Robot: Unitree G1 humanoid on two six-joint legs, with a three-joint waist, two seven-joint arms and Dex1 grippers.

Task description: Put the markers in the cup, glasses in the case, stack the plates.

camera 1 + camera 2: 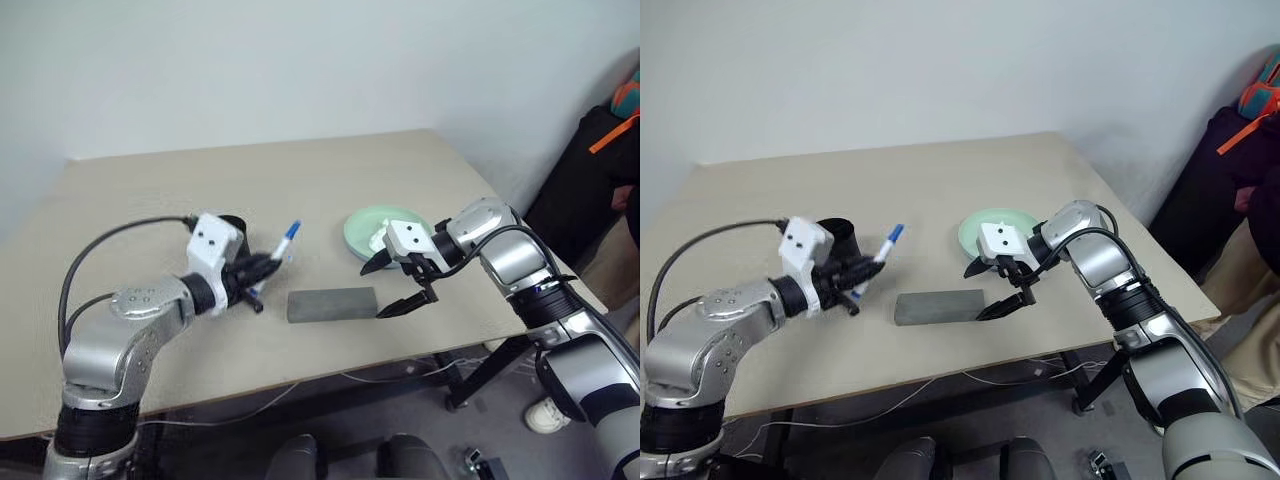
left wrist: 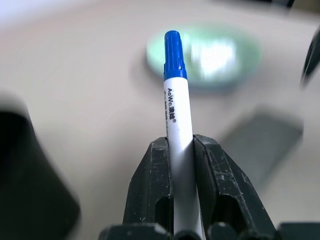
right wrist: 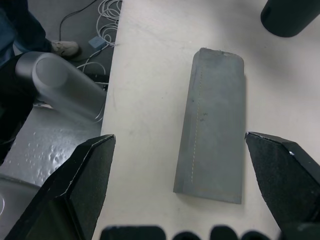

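My left gripper will release the white marker inside the black cup (image 1: 236,244) (image 2: 25,172) that stands on the table behind that gripper. The marker is now held above the table.
My left gripper (image 1: 262,268) is shut on a white marker (image 1: 288,240) with a blue cap, held above the table and pointing toward the pale green plate (image 1: 370,220). In the left wrist view the marker (image 2: 177,115) sits between both fingers (image 2: 150,190). The black cup (image 1: 233,222) stands just behind that gripper. The grey case (image 1: 332,304) lies closed on the table near the front edge. Above its right end hangs my right gripper (image 1: 388,288), open and holding nothing; in the right wrist view the case (image 3: 212,125) lies between its spread fingers. The glasses are out of view.
Something white and crumpled (image 1: 376,240) lies in the green plate. The table's front edge (image 1: 330,375) runs close below the case. A person in dark clothes (image 1: 600,170) stands at the right past the table corner. Cables (image 3: 107,10) lie on the floor.
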